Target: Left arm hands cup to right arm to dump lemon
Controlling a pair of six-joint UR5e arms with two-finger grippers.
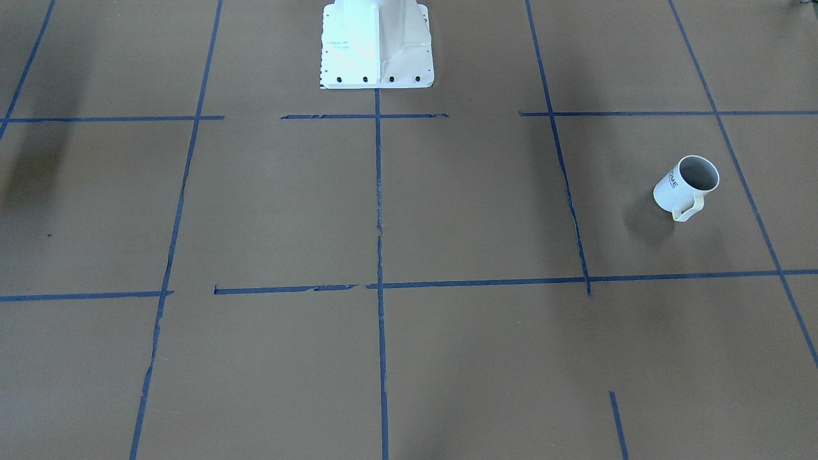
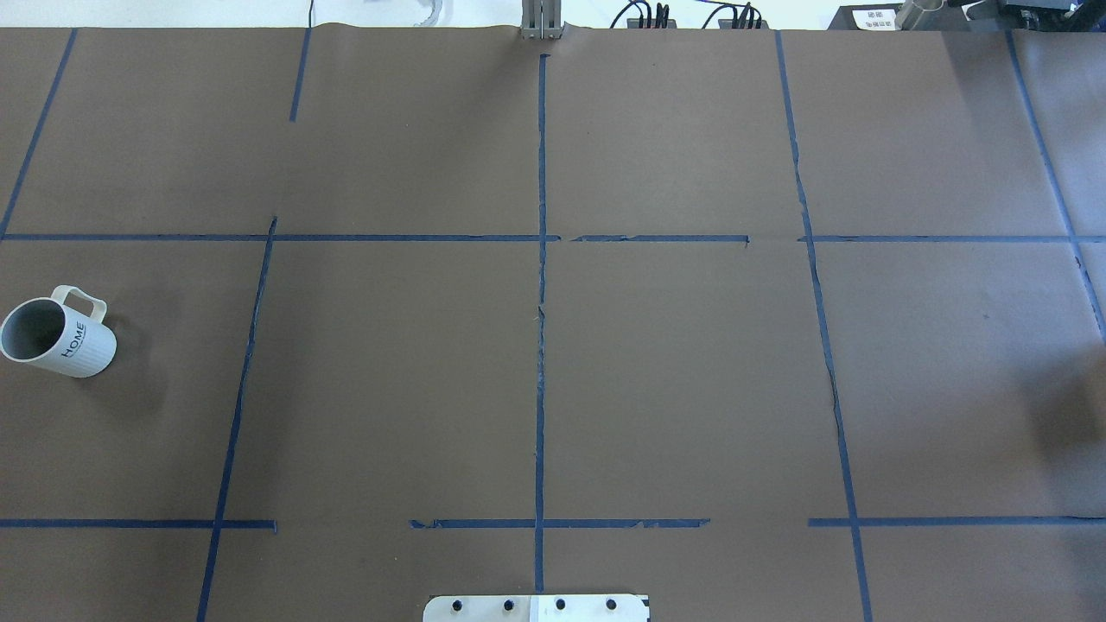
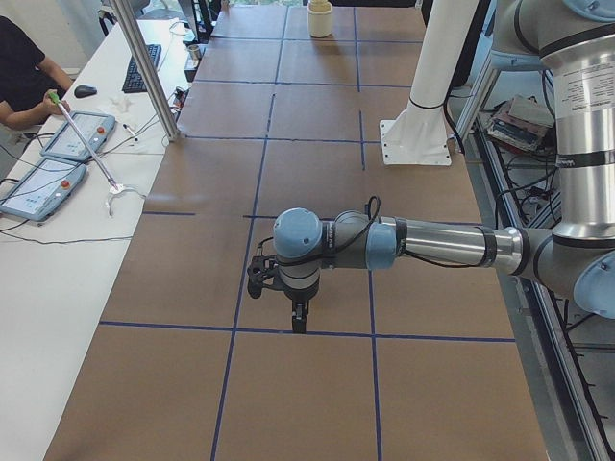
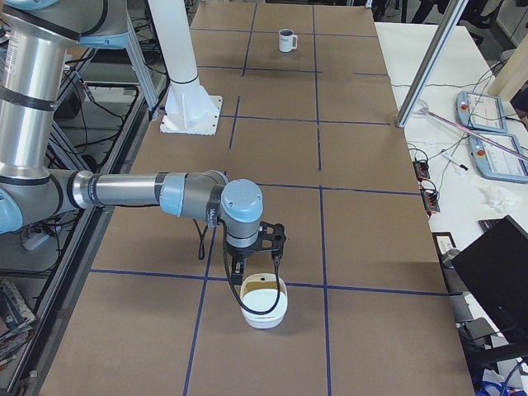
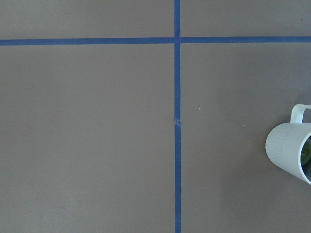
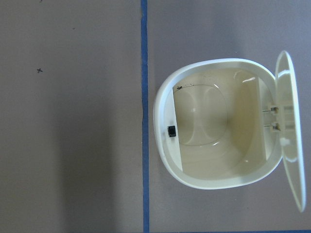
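My left gripper is to move to the white cup and close on the cup's rim [image 1: 716, 170] [image 5: 300, 158], on the side away from the robot pedestal.
The cup [image 1: 685, 188] is a white mug with "HOME" on its side. It stands upright on the brown table, far on my left side [image 2: 56, 337]. It also shows small at the far end in the exterior right view [image 4: 286, 40]. The left wrist view catches it at its right edge [image 5: 290, 149], with something yellow-green just visible inside. The left arm's gripper [image 3: 291, 305] hangs over the table and points down; I cannot tell whether it is open or shut. The right arm's gripper [image 4: 250, 266] hangs just above a white bin; I cannot tell its state either.
The white bin [image 6: 218, 124] stands with its lid open and looks bare inside. The white robot pedestal [image 1: 377, 45] stands at the table's middle edge. Blue tape lines cross the table. An operator [image 3: 24, 72] sits at a side desk with tablets.
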